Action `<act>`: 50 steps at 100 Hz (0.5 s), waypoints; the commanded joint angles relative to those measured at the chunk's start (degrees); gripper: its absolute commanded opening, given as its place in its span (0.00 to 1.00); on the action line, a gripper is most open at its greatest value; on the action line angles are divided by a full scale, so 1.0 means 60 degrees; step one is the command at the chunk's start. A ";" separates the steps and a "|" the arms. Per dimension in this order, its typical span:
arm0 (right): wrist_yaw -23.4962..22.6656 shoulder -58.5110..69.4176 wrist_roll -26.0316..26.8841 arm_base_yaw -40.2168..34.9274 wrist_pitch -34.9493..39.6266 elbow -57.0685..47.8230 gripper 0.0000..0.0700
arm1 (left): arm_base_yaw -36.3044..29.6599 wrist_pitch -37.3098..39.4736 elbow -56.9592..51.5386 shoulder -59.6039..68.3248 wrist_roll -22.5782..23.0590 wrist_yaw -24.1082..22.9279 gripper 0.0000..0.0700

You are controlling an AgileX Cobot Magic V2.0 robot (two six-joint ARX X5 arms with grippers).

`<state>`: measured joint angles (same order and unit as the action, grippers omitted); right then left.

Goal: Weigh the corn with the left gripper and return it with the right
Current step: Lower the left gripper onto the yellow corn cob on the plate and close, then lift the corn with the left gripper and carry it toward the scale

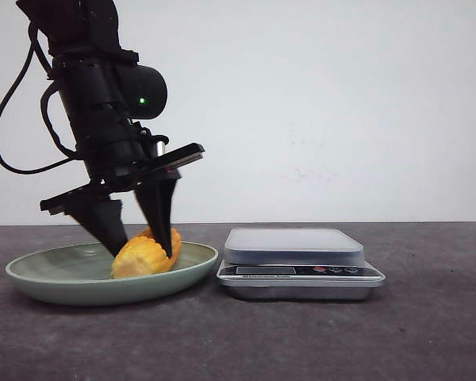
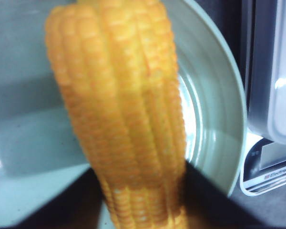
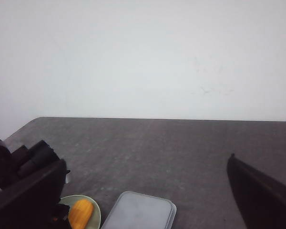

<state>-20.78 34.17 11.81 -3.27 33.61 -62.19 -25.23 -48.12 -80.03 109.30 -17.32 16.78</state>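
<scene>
The robot's left gripper needs to release the corn on the scale's grey platform (image 1: 264, 232), toward the platform's side by the plate.
The corn (image 1: 143, 255) is a stubby yellow-orange cob lying in a pale green plate (image 1: 63, 279) at the left. My left gripper (image 1: 147, 249) reaches down into the plate, its two black fingers pressed against either side of the cob. In the left wrist view the corn (image 2: 119, 109) fills the middle, and the gripper (image 2: 142, 193) is shut on its near end. The corn still looks low in the plate. My right gripper (image 3: 147, 160) is open and empty, high above the table, out of the front view. Its view shows the corn (image 3: 80, 213) far below.
A silver kitchen scale (image 1: 295, 246) with a flat grey platform stands just right of the plate, almost touching its rim. It also shows in the left wrist view (image 2: 271, 95) and the right wrist view (image 3: 140, 212). A dark grey table (image 1: 428, 333) meets a white wall behind.
</scene>
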 commanded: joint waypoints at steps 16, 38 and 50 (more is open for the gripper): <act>0.0040 0.0098 -0.0084 -0.0015 -0.0069 -0.0146 0.98 | 0.0186 -0.0415 -0.0412 -0.0565 0.0798 0.0073 0.00; 0.0040 0.0098 -0.0036 -0.0044 -0.0066 -0.0146 0.98 | 0.0306 -0.0310 -0.1118 -0.1993 0.1075 0.0036 0.00; 0.0040 0.0098 -0.0033 -0.0153 -0.0084 -0.0146 0.98 | 0.0302 0.0361 -0.1632 -0.2827 0.0922 0.0142 0.00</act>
<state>-20.73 34.37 11.84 -3.77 33.65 -62.19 -23.35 -48.14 -87.61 93.30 -11.97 16.93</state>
